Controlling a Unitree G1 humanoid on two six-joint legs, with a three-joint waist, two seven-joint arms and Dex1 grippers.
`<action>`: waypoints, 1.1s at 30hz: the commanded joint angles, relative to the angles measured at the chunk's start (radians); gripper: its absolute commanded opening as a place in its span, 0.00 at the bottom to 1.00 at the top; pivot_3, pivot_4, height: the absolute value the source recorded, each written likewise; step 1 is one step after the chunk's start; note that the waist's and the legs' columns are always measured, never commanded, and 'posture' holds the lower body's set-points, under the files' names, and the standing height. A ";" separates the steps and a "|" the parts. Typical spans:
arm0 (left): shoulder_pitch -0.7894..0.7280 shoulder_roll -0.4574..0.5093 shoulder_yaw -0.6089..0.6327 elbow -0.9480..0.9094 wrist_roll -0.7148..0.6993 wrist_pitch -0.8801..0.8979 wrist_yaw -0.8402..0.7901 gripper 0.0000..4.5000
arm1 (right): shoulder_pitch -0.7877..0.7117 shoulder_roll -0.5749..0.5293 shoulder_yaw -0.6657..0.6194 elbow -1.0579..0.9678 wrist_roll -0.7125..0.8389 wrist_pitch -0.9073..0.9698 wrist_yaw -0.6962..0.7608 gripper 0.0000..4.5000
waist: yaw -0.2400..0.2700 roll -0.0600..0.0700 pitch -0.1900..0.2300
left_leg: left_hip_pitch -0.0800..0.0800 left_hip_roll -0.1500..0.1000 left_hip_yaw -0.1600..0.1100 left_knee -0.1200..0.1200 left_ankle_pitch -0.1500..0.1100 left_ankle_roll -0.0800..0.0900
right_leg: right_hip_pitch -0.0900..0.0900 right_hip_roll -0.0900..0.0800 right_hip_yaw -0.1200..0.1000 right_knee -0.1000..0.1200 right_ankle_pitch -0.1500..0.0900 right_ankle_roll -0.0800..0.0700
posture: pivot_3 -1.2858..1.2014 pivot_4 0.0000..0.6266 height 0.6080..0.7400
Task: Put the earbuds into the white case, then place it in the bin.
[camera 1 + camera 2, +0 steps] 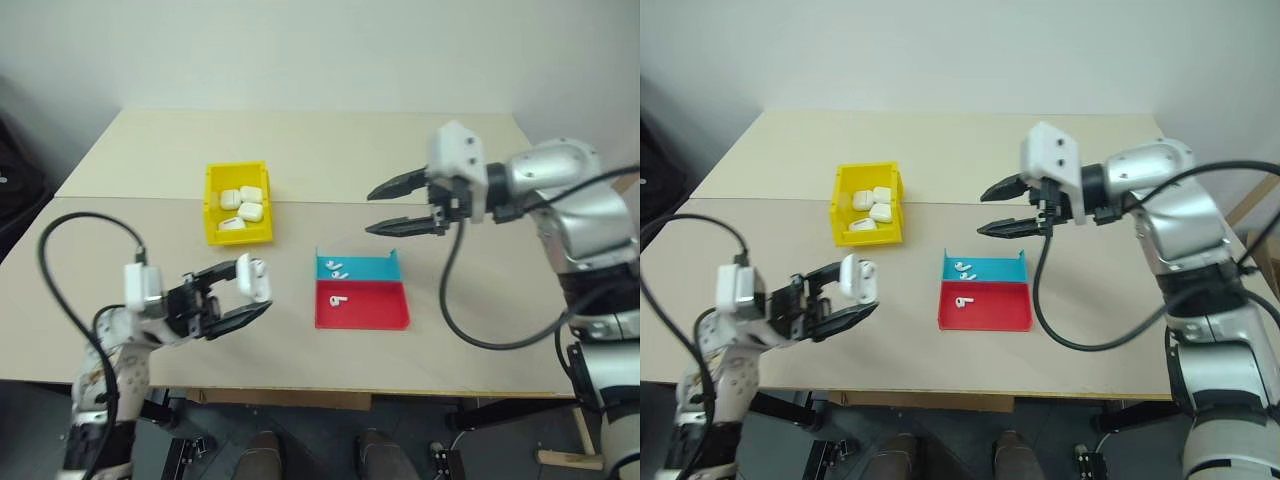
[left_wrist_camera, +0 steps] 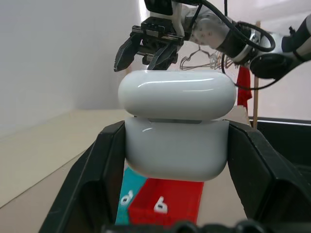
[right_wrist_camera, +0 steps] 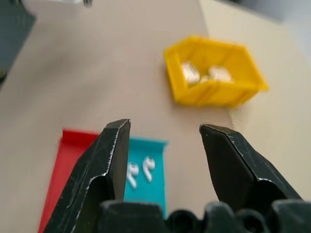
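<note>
The robot's right gripper should next close on the round head of the earbud [image 1: 330,264] [image 3: 149,162] in the blue tray that is farther away from the red tray.
My left gripper [image 1: 255,289] is shut on the white case [image 1: 256,278] and holds it above the table's near left part. In the left wrist view the case [image 2: 176,126] sits between both fingers with its lid on top. Two earbuds [image 1: 337,268] lie in the blue tray [image 1: 375,268], and one earbud [image 1: 338,299] lies in the red tray [image 1: 375,310]. My right gripper [image 1: 370,211] hangs open and empty above and behind the trays, pointing left. The yellow bin [image 1: 212,205] stands at the back left with several white cases inside.
The blue and red trays sit one behind the other at the table's middle, between the two grippers. Black cables loop from both wrists. The table's front edge runs just below the left gripper.
</note>
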 commanded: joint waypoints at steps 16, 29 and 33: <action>0.184 -0.044 -0.029 -0.177 0.054 -0.109 0.094 0.62 | -0.284 0.311 0.304 0.508 -0.496 -0.327 0.042 0.62 | -0.002 0.001 0.001 | 0.001 0.000 0.000 -0.003 0.000 0.000 | -0.001 0.000 0.000 0.002 0.000 -0.001 | 0.52 0.24 1.00; 0.194 -0.042 -0.048 -0.195 0.068 -0.114 0.128 0.62 | -0.328 0.418 0.331 0.705 -0.599 -0.522 0.108 0.62 | -0.003 0.001 0.001 | 0.002 0.000 0.000 -0.004 0.000 -0.001 | -0.001 -0.001 0.000 0.002 0.000 -0.001 | 0.52 0.24 1.00; 0.195 -0.042 -0.051 -0.196 0.074 -0.116 0.132 0.62 | -0.325 0.421 0.331 0.755 -0.614 -0.671 0.109 0.62 | -0.003 0.001 0.001 | 0.002 0.000 0.000 -0.004 0.000 -0.001 | -0.001 0.000 0.000 0.002 0.000 -0.001 | 0.52 0.24 1.00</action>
